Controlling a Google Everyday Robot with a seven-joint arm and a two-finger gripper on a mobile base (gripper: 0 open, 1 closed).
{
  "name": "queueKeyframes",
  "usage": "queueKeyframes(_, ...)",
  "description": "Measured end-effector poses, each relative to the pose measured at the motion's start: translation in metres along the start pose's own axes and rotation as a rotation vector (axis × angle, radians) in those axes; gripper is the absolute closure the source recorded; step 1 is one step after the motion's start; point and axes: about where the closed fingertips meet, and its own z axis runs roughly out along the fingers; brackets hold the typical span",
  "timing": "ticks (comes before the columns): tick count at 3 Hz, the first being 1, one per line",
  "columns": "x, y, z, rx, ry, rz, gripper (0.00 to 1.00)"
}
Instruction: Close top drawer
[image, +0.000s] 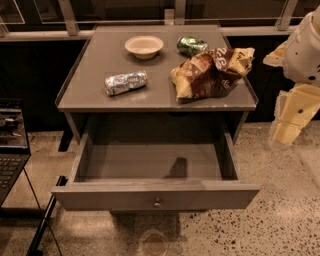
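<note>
The top drawer's front (230, 199) is my gripper's next place to go. It should close there, near the end on the chip bag's side, to push.
The top drawer (100, 196) of a grey-brown wooden cabinet stands pulled far out toward me. Its flat front has one small round metal knob (157, 203) at the centre. The inside of the drawer (135, 161) is bare. My gripper (287, 127), pale yellow on a white arm, hangs at the right edge of the view. It is to the right of the drawer's right side, above the floor and apart from the cabinet. It touches nothing. No lower drawers show.
On the cabinet top (90, 60) lie a beige bowl (144, 46), a green can (191, 45), a silver-blue can (125, 82) and a brown chip bag (212, 72). An open laptop (11, 150) sits at the left. A railing runs behind.
</note>
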Motion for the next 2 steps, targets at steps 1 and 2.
queueKeyframes(1,0.0000,0.0000,0.0000,0.000,0.000,0.000,0.00)
queueKeyframes(2,0.0022,0.0022,0.0029,0.019,-0.028,0.029,0.00)
